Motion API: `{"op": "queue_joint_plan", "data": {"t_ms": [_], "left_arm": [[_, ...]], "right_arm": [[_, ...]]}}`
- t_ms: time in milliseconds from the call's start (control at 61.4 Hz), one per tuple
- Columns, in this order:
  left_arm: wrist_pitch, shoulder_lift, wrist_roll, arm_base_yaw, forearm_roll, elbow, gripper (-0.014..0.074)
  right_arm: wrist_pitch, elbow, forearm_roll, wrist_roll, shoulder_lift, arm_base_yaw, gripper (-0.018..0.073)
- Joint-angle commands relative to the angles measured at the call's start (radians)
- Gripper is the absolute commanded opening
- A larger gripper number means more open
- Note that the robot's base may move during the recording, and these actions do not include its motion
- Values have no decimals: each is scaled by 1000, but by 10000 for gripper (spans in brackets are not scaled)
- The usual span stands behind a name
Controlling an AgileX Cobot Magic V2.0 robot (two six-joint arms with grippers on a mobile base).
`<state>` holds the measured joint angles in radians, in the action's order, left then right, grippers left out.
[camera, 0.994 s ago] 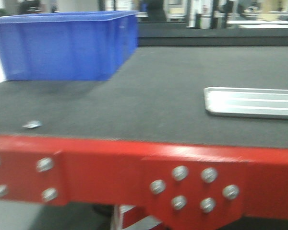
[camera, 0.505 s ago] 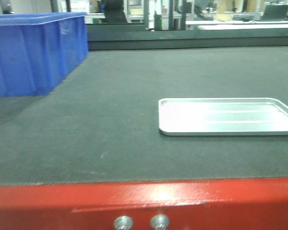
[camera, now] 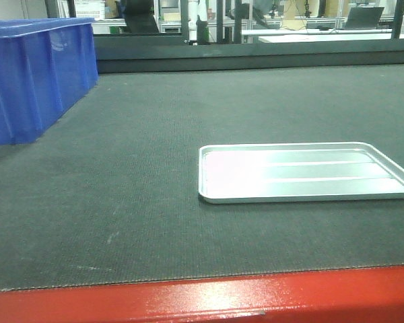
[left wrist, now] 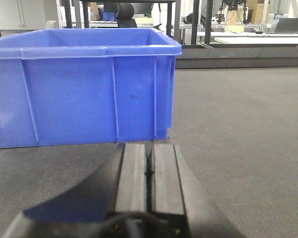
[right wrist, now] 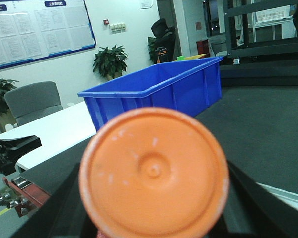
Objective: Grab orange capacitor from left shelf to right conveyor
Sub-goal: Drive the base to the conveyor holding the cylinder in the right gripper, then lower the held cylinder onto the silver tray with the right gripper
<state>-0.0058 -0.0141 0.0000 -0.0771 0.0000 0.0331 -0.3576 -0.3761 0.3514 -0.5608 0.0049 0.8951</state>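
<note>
My right gripper should set the orange capacitor down standing upright, near the middle of the flat silver tray (camera: 281, 176).
The orange plastic object (right wrist: 154, 171) fills the right wrist view, its flat round end facing the camera. My right gripper (right wrist: 156, 210) is shut on it, with dark fingers (right wrist: 253, 203) showing on either side, above the right conveyor's dark belt (right wrist: 268, 129). In the front view the belt (camera: 121, 202) spreads wide behind its red edge frame (camera: 256, 303). My left gripper (left wrist: 150, 146) is shut and empty, low over the belt (left wrist: 248, 129), pointing at a blue bin. The left shelf is out of view. Neither gripper shows in the front view.
A blue plastic bin (camera: 27, 74) stands on the belt at the back left; it also shows in the left wrist view (left wrist: 84, 89) and the right wrist view (right wrist: 159, 94). A flat silver tray (camera: 303, 171) lies on the belt at right. A white table (right wrist: 54, 129) stands beyond the conveyor.
The front view has shifted: the blue bin slid to the left, the silver tray came in from the right toward the middle, and the red frame dropped to the bottom edge.
</note>
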Motion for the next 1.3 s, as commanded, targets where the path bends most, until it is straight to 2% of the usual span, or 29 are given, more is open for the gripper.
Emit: {"op": "queue_joint_plan", "data": {"t_ms": [0, 212, 375, 505, 603, 700, 814, 994, 1157, 1287], "left_arm": [[-85, 10, 0, -6, -5, -8, -105], [-85, 10, 0, -6, -5, -8, -105], [-85, 10, 0, -6, -5, -8, -105], [-85, 10, 0, -6, -5, -8, -105], [-85, 10, 0, -6, -5, -8, -105], [-85, 10, 0, -6, -5, -8, -105], [-85, 10, 0, -6, -5, -8, -105], [-85, 10, 0, -6, -5, -8, -105], [-85, 10, 0, -6, -5, -8, -105], [-85, 10, 0, -6, -5, -8, -105]], "right_arm": [[127, -28, 21, 9, 24, 1, 50], [258, -43, 66, 9, 125, 1, 50], [246, -133, 94, 9, 402, 1, 50], [243, -267, 162, 9, 688, -9, 50], [242, -351, 171, 9, 840, -56, 50], [264, -401, 171, 0, 966, -140, 50], [358, -412, 171, -15, 1070, -255, 50], [394, -412, 171, -15, 1203, -383, 50], [451, -412, 171, -15, 1299, -439, 50], [502, -412, 171, -15, 1371, -448, 50]]}}
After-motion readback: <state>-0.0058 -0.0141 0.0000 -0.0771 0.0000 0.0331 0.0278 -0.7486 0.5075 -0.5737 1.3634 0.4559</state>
